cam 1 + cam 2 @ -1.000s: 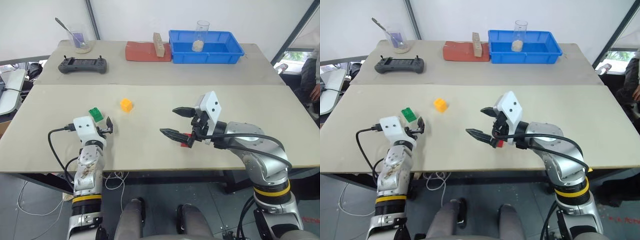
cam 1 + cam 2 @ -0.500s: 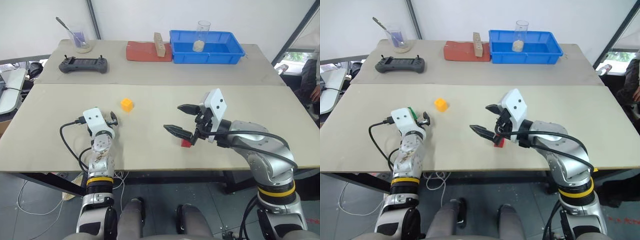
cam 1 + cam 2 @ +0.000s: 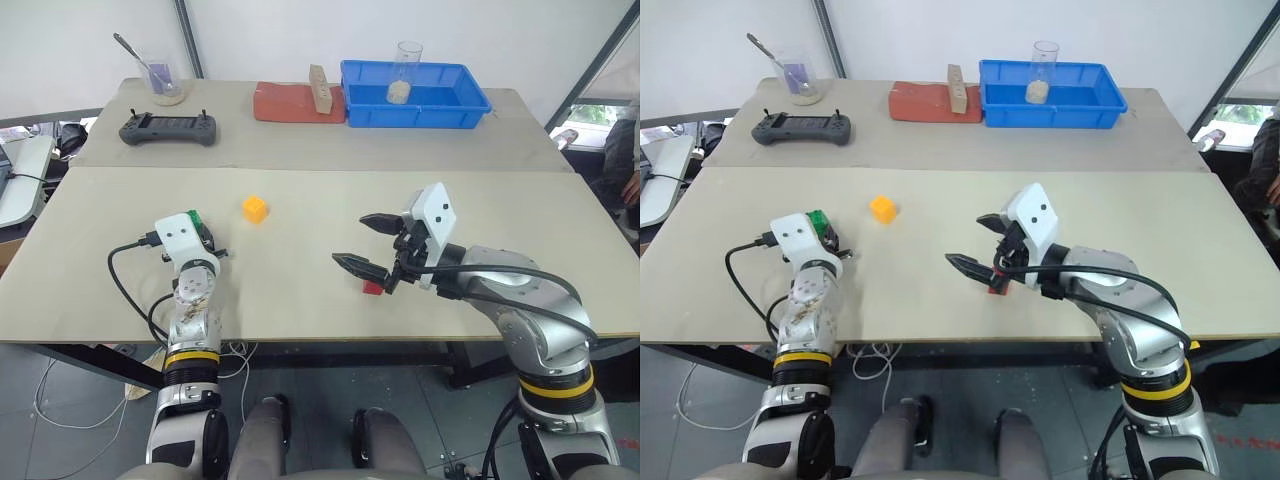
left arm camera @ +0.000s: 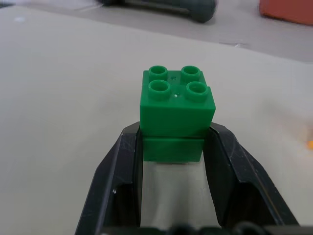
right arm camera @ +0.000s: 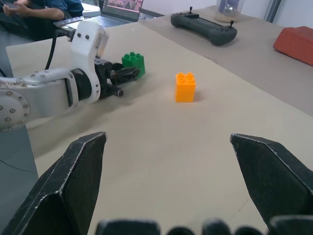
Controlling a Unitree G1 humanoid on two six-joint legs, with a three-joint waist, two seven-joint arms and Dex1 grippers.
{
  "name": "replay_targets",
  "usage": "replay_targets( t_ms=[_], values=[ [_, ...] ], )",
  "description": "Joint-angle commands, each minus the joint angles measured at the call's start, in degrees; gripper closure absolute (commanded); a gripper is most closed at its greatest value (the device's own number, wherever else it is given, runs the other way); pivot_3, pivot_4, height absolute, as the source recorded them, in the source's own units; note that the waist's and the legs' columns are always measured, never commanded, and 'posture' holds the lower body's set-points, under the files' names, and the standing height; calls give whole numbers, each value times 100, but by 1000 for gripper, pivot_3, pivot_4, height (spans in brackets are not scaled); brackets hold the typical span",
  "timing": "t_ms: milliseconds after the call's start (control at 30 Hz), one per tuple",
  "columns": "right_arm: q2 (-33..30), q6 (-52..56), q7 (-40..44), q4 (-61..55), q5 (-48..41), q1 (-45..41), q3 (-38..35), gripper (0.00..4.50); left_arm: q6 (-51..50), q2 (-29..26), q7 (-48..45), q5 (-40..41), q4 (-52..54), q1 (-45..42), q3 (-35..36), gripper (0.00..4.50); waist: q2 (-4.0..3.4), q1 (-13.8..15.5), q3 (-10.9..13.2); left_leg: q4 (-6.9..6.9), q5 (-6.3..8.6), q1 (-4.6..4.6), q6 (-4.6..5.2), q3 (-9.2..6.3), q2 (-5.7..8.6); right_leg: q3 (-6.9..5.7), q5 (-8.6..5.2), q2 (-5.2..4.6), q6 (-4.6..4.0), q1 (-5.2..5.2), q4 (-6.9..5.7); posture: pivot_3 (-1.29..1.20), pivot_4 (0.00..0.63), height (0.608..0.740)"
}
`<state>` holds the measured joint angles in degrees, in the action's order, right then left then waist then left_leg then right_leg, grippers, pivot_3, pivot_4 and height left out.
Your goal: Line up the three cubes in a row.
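Next, my left gripper releases the green cube on the table [image 3: 346, 279], next to the red cube, on the side of it that is toward my left arm.
The green cube [image 4: 173, 110] stands on the table at the left, and my left gripper [image 4: 172, 147] is shut on its lower half, level with the tabletop. The same pair shows from the head as the green cube [image 3: 818, 218] ahead of the white left wrist. The yellow-orange cube [image 3: 255, 208] sits free a little beyond and right of it. The red cube [image 3: 372, 286] lies on the table near the front edge, below my right gripper [image 3: 352, 240], which hovers open and holds nothing. From the right wrist, the yellow-orange cube [image 5: 185, 86] lies ahead between the spread fingers [image 5: 73, 181].
On the far table stand a blue bin [image 3: 415, 105] holding a glass, a red-brown pad [image 3: 285, 103] with a tan wooden block [image 3: 319, 88], a black controller [image 3: 167, 128] and a glass with a spoon [image 3: 160, 82]. A person sits at the right edge [image 3: 630, 150].
My left gripper has moved forward onto the green cube and shut on it; a second ago it stood open beside the cube. The right gripper has stayed open and almost still.
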<state>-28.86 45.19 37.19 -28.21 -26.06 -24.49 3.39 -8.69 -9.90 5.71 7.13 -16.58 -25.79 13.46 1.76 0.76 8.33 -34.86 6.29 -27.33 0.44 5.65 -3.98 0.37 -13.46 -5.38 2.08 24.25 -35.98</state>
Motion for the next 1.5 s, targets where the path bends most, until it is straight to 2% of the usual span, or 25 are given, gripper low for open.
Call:
replay_targets(
  t_ms=[33, 200, 300, 400, 500, 667, 800, 933, 1200, 1500],
  values=[
    [-308, -139, 162, -269, -211, 68, -517, 0, 23, -587, -1787, 373, 1022, 183, -580, 3245, 2, -3, 1, 1, 0, -1, 0, 1, 0, 0, -6, -2, -11, 1, 1, 0, 150, 740],
    [-972, -9, 661, -512, -638, 296, -973, 0, -441, -1718, -4758, 1537, 1973, 552, -1181, 3245, 2, -19, 1, 13, 1, 3, -2, 14, -2, 3, -13, -9, -25, 3, 10, 0, 150, 740],
    [-1339, 71, 900, -616, -864, 477, -1129, 0, -592, -2252, -6170, 1848, 2013, 500, -1579, 3245, 1, -29, 1, 18, 1, 4, -2, 15, -6, 4, -17, -7, -33, 8, 10, 0, 150, 740],
    [-1599, 43, 999, -716, -948, 796, -1194, 0, -9, -2455, -7384, 1448, 1051, 95, -2153, 3245, 1, -11, 1, 18, 1, 4, -2, 14, -6, 4, -18, -7, -33, 9, 13, 0, 150, 740],
    [-1662, 10, 926, -773, -988, 973, -1241, 0, 790, -2258, -8032, 1042, -214, -450, -2473, 3245, 1, 2, 1, 11, 2, 4, -1, 9, -1, -5, -18, -14, -32, 20, 21, 0, 150, 740],
    [-1611, 99, 697, -971, -1129, 1122, -1339, 0, 1898, -1622, -8418, 536, -2022, -1379, -2674, 3245, 12, 9, 7, -1, 3, -6, 8, 4, 4, -4, -18, -15, -26, 0, 22, 0, 150, 740],
    [-1618, 113, 546, -1073, -1215, 1226, -1366, 0, 2401, -1236, -8483, 281, -2735, -1643, -2695, 3245, 13, -11, 8, -10, 5, -8, 17, 0, 4, 0, -20, -8, -19, -5, 21, 0, 150, 740],
    [-1605, 97, 401, -1115, -1244, 1278, -1372, 0, 2597, -1017, -8428, 171, -3032, -1694, -2620, 3245, 13, -14, 8, -12, -12, -6, 49, -6, 2, 8, -19, 3, -17, -3, 14, 0, 150, 740],
    [-1582, 51, 267, -1140, -1234, 1355, -1297, 0, 2708, -579, -8118, -23, -3460, -1876, -2567, 3245, 14, 37, 8, -25, -9, -7, 44, -11, 7, 6, -18, -1, -10, -12, 14, 0, 150, 740],
    [-1600, 94, 307, -1176, -1321, 1167, -1188, 0, 2747, -468, -8049, -145, -3721, -2031, -2488, 3245, 14, 1, 8, -27, -10, -6, 47, -13, 6, 7, -16, 2, -8, -13, 12, 0, 150, 740]
  ],
)
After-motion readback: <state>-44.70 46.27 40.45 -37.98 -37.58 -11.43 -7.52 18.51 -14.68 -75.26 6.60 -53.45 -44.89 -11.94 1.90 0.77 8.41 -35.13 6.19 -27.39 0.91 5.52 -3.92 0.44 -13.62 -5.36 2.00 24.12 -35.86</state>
